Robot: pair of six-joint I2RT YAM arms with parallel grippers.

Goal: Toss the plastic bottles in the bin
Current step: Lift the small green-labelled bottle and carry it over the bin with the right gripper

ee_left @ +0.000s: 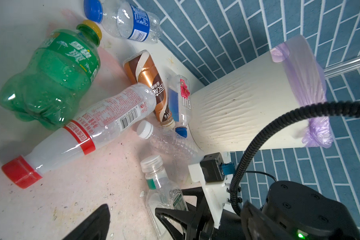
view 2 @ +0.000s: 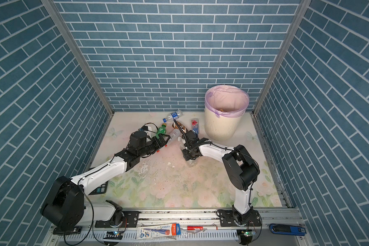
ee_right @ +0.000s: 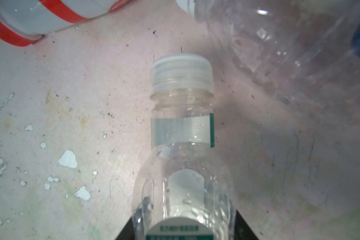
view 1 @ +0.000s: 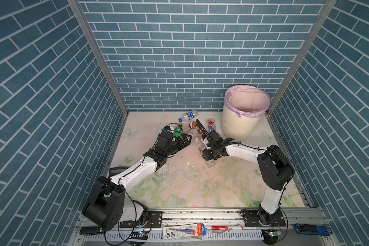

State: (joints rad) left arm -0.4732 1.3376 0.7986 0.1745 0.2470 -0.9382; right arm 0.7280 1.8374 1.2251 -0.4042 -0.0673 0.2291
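Next, my right gripper will lift the clear white-capped bottle and let go of it above the cream bin's opening, so that it drops into the lilac liner (view 1: 248, 107).
My right gripper (ee_right: 183, 232) is shut on the body of a clear bottle with a white cap and a green-and-white label (ee_right: 182, 128), held low at the mat in mid-table (view 1: 210, 161). My left gripper (view 1: 186, 139) stands open and holds nothing, just left of it, beside the pile. The pile holds a green bottle (ee_left: 50, 83), a red-capped bottle (ee_left: 87, 128), a brown bottle (ee_left: 152, 87), a Fiji bottle (ee_left: 180, 101), a blue-labelled bottle (ee_left: 129, 22) and a ribbed clear bottle (ee_left: 168, 141). The cream bin (view 1: 241, 125) with its lilac liner stands at the back right.
Blue brick-pattern walls close in the back and both sides. A black calculator (view 2: 100, 188) lies partly under my left arm. The right wrist's black cable (ee_left: 258, 141) arcs in front of the bin. A pen packet (view 1: 183, 231) and a blue tool (view 1: 311, 229) lie on the front rail.
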